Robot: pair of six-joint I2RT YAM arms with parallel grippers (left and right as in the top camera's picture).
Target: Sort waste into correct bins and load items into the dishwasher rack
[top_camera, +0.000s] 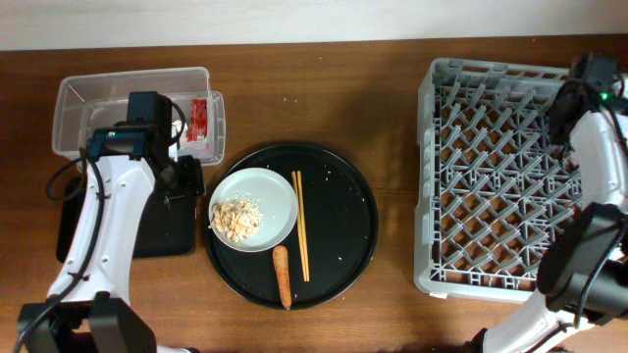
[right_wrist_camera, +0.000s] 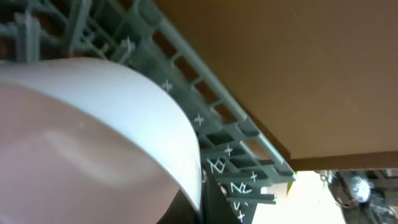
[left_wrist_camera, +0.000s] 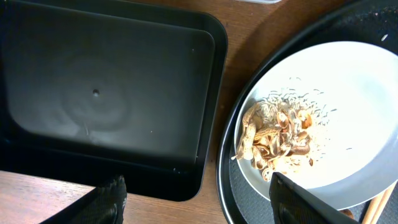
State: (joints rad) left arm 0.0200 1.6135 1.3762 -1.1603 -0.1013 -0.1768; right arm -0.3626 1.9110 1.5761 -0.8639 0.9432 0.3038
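Observation:
Next, my right gripper lets go of the white bowl among the wires, in the half of the rack farther from the round black tray [top_camera: 572,175].
The pale plate [top_camera: 253,208] with beige food scraps [top_camera: 235,218] sits on the round black tray, beside the chopsticks [top_camera: 299,238] and the carrot [top_camera: 283,277]. The red wrapper [top_camera: 199,118] lies in the clear tub [top_camera: 128,83]. My left gripper [top_camera: 186,178] is open and empty, between the black rectangular tray [left_wrist_camera: 106,93] and the plate [left_wrist_camera: 348,112]; the scraps [left_wrist_camera: 277,137] lie just ahead of it. My right gripper [top_camera: 567,103] is over the right side of the dishwasher rack [top_camera: 491,176], shut on the white bowl [right_wrist_camera: 81,137]. The blue cup and the white scrap are out of view.
The round black tray [top_camera: 343,216] lies mid-table between the bins and the rack. Bare wood shows between the round tray and the rack, and along the front edge. The rack's lattice [right_wrist_camera: 211,124] is close behind the bowl.

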